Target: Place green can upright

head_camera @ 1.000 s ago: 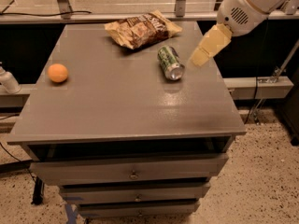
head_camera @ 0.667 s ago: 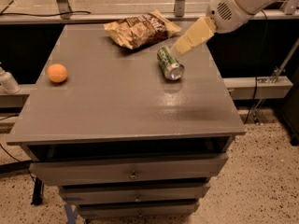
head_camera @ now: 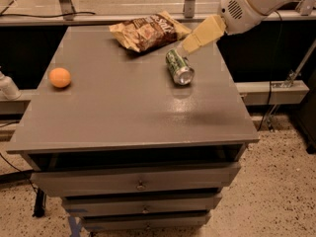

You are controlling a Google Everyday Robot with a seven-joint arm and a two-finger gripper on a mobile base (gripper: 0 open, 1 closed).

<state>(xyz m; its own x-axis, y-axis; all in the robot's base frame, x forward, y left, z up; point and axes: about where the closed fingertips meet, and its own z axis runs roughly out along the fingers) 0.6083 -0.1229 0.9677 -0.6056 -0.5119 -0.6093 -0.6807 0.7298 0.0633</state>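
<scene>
The silver end of the green can faces the front, and my gripper will close opposite it, on the far end of the green can [head_camera: 176, 58].
The green can [head_camera: 178, 67] lies on its side on the grey table [head_camera: 123, 112], right of centre toward the back, with its silver end facing the front. My gripper [head_camera: 188, 44] comes in from the upper right on a white arm [head_camera: 256, 1]. Its tan tip hangs just above and behind the can's far end. It holds nothing that I can see.
A brown chip bag [head_camera: 148, 31] lies at the back of the table, just left of the gripper. An orange [head_camera: 59, 77] sits near the left edge. Drawers [head_camera: 140, 184] run below the top. A white object [head_camera: 7, 87] stands off the left side.
The gripper has moved left and toward the back, from beside the can's right to just behind its far end. The can, bag and orange have not moved.
</scene>
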